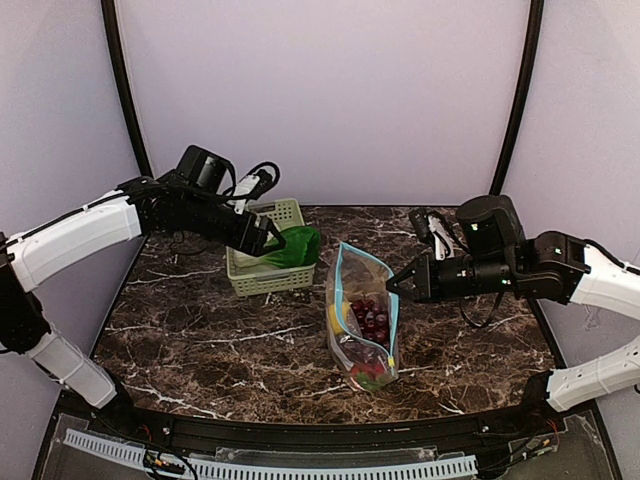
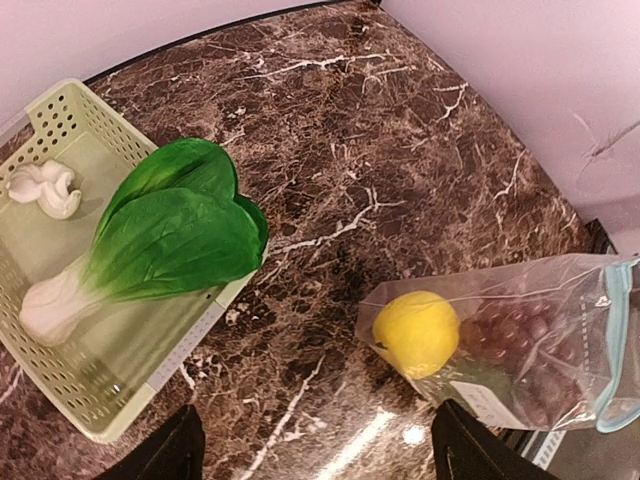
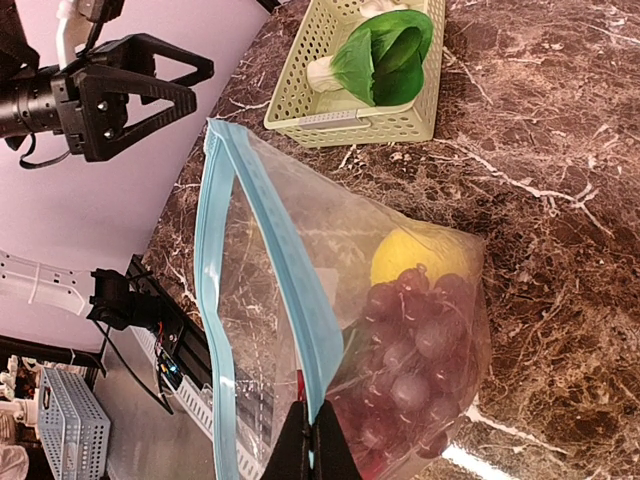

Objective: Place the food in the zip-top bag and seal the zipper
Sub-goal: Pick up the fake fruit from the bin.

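Next, my left gripper needs to go to the bok choy's white stalk [image 1: 257,262] [image 2: 72,296] in the pale green basket and close there, just below the green leaves.
The clear zip-top bag [image 1: 362,322] stands in mid-table with its mouth open upward. Inside it are a yellow lemon [image 3: 415,255], purple grapes [image 3: 418,340] and red and green pieces [image 1: 370,372] at the bottom. My right gripper [image 3: 318,452] is shut on the light blue zipper [image 3: 300,300] strip at the bag's right rim. Leafy bok choy [image 2: 170,235] and white garlic [image 2: 45,188] lie in the pale green basket [image 2: 60,395]. My left gripper [image 2: 322,462] hovers open and empty over the table between basket and bag.
The basket [image 1: 272,283] sits at the back left, next to the bag. Lilac walls with black corner posts [image 1: 125,90] close in the table. A black frame [image 1: 300,430] runs along the near edge.
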Controlling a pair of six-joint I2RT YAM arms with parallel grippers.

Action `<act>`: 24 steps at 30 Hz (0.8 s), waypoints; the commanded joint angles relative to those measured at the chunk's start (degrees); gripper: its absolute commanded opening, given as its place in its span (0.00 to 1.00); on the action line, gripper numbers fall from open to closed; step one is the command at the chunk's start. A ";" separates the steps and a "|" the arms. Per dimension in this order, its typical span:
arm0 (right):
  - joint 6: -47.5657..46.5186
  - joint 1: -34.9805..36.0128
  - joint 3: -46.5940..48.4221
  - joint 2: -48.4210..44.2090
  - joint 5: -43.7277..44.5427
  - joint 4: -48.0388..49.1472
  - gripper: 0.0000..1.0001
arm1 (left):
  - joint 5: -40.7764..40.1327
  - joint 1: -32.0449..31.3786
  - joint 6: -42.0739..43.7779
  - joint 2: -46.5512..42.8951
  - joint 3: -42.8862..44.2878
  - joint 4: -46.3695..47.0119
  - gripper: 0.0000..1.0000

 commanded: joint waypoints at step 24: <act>-0.05 -0.43 4.81 2.61 2.30 1.07 0.00 | 2.80 15.01 42.70 20.58 4.44 3.59 0.77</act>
